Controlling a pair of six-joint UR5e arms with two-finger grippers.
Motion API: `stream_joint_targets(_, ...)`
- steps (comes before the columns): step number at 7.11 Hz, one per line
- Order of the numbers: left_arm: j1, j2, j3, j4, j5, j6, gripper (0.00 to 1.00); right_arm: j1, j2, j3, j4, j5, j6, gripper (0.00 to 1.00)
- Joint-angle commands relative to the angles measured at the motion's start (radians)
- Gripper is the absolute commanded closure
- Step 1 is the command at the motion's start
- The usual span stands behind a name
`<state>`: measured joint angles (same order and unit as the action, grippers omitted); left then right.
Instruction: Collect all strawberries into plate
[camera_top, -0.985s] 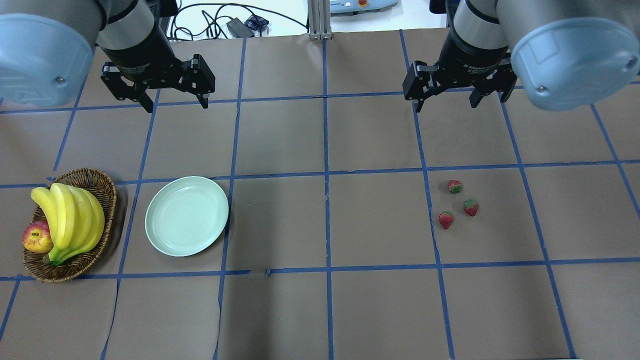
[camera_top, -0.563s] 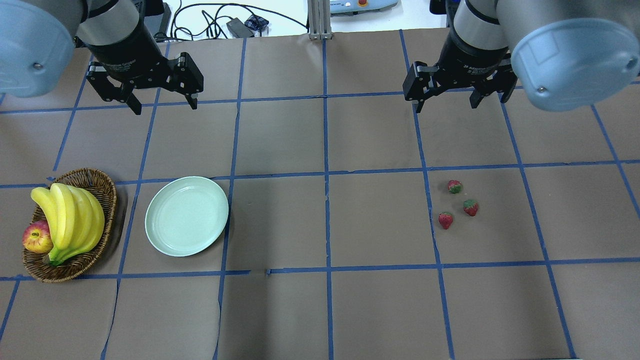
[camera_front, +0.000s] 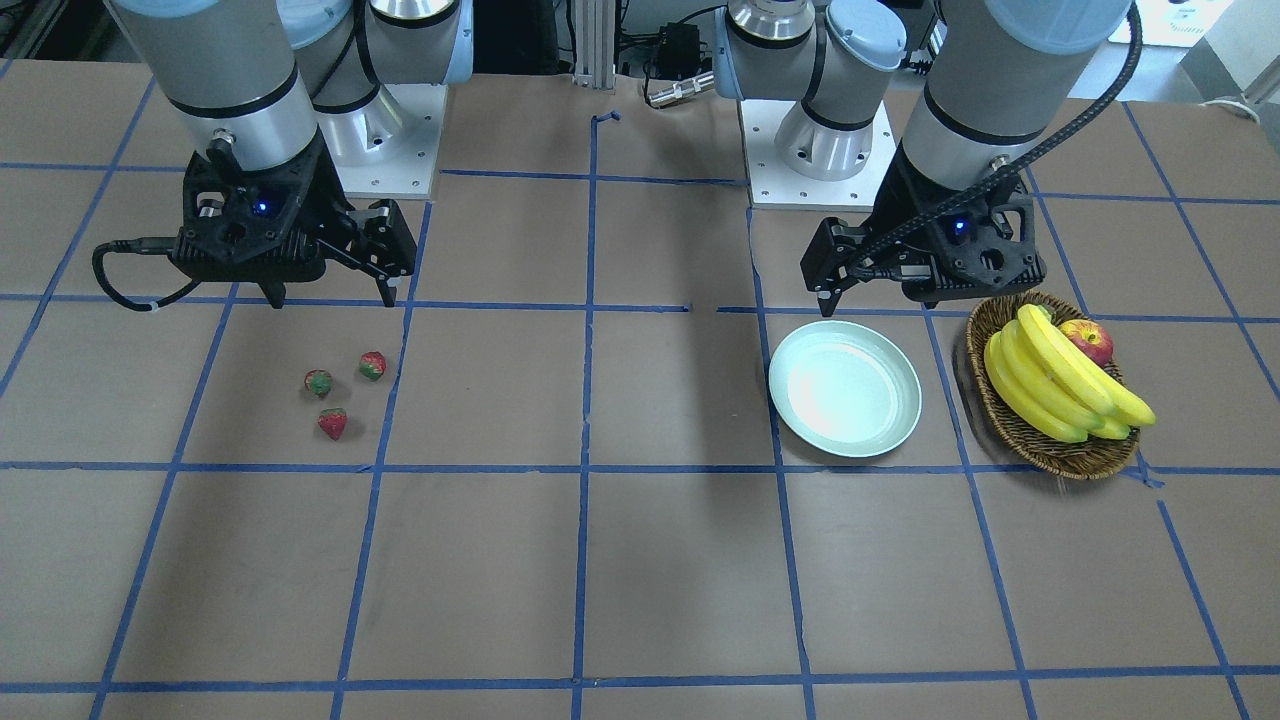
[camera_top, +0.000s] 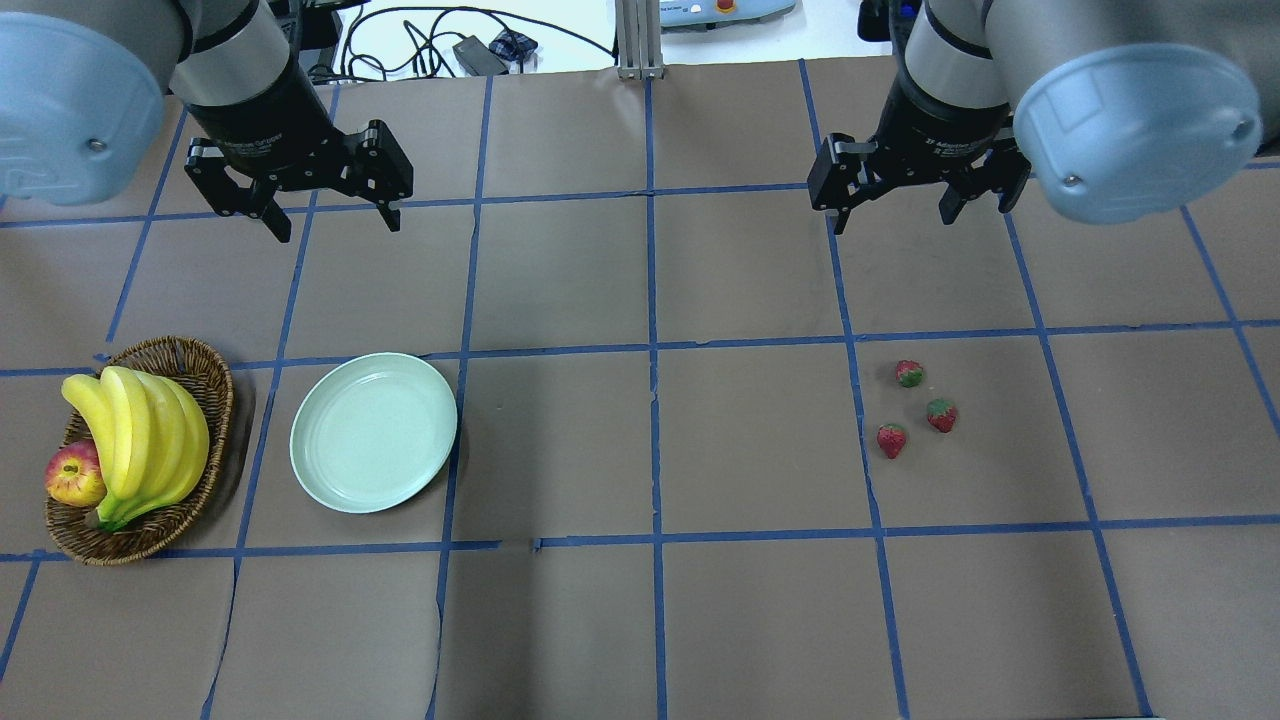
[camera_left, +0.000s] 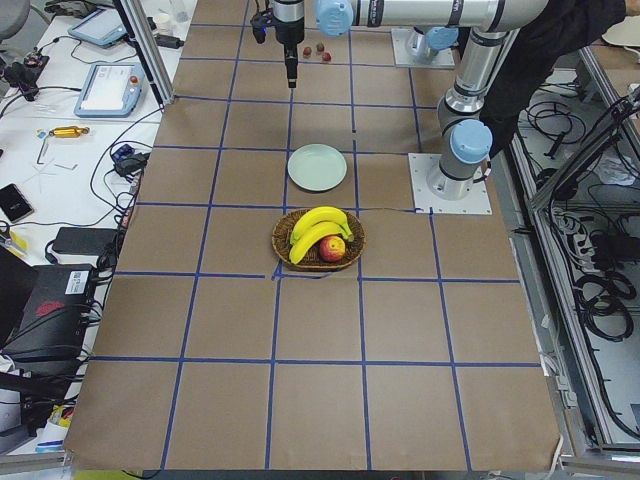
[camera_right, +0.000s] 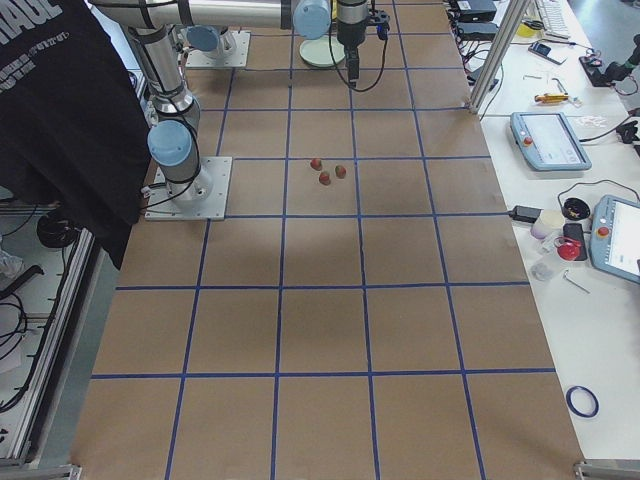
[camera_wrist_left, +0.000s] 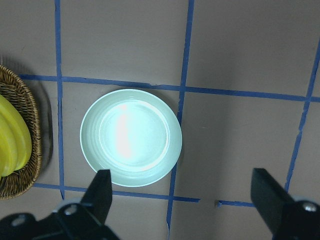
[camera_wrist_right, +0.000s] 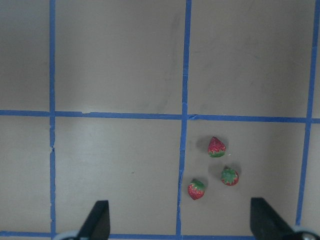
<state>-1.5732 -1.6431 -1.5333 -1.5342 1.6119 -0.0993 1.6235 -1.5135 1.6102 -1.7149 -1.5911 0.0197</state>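
Observation:
The robot's right gripper will close on the wide leafy end (camera_front: 332, 415) (camera_wrist_right: 216, 151) of the strawberry that is nearest the blue tape crossing and farthest from the base of the right arm.
Three small red strawberries lie close together on the table's right half: one (camera_top: 909, 374), one (camera_top: 941, 414) and one (camera_top: 891, 440). They also show in the right wrist view (camera_wrist_right: 216, 147). The pale mint plate (camera_top: 373, 432) sits empty on the left half and shows in the left wrist view (camera_wrist_left: 131, 137). My left gripper (camera_top: 338, 228) is open and empty, high above the table behind the plate. My right gripper (camera_top: 890, 220) is open and empty, high above the table behind the strawberries.
A brown wicker basket (camera_top: 190, 352) with bananas (camera_top: 140, 440) and a red-yellow apple (camera_top: 72, 473) stands just left of the plate. The table is brown paper with a blue tape grid. Cables lie beyond the far edge.
My left gripper has shifted a little to the view's left and turned slightly. My right gripper has barely moved. Both stay open. The strawberries and plate have not moved.

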Motion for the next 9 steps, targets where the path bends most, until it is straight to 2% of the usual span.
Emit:
stream_joint_targets(1, -0.001, 0.0, -0.002, 0.0, 0.0, 0.0, 0.0, -0.107, 0.036, 0.061, -0.009, 0.015, -0.071, 0.0)
stream_joint_targets(2, -0.001, 0.0, -0.005, 0.0, 0.0, 0.0, 0.0, -0.15, 0.041, 0.138, -0.1, 0.005, -0.13, 0.0)
stream_joint_targets(4, -0.002, -0.004, -0.005, 0.0, 0.0, 0.0, 0.0, -0.154, 0.058, 0.313, -0.358, 0.005, -0.162, 0.0)
stream_joint_targets(5, -0.002, -0.004, -0.005, 0.0, -0.001, -0.002, 0.0, -0.154, 0.112, 0.382, -0.5, 0.002, -0.206, 0.0)
stream_joint_targets(6, -0.002, -0.004, -0.005, 0.0, -0.001, -0.002, 0.0, -0.154, 0.148, 0.417, -0.535, 0.002, -0.315, 0.0)
stream_joint_targets(9, -0.002, -0.004, -0.005, 0.0, -0.001, -0.002, 0.0, -0.156, 0.208, 0.416, -0.538, -0.003, -0.304, 0.0)
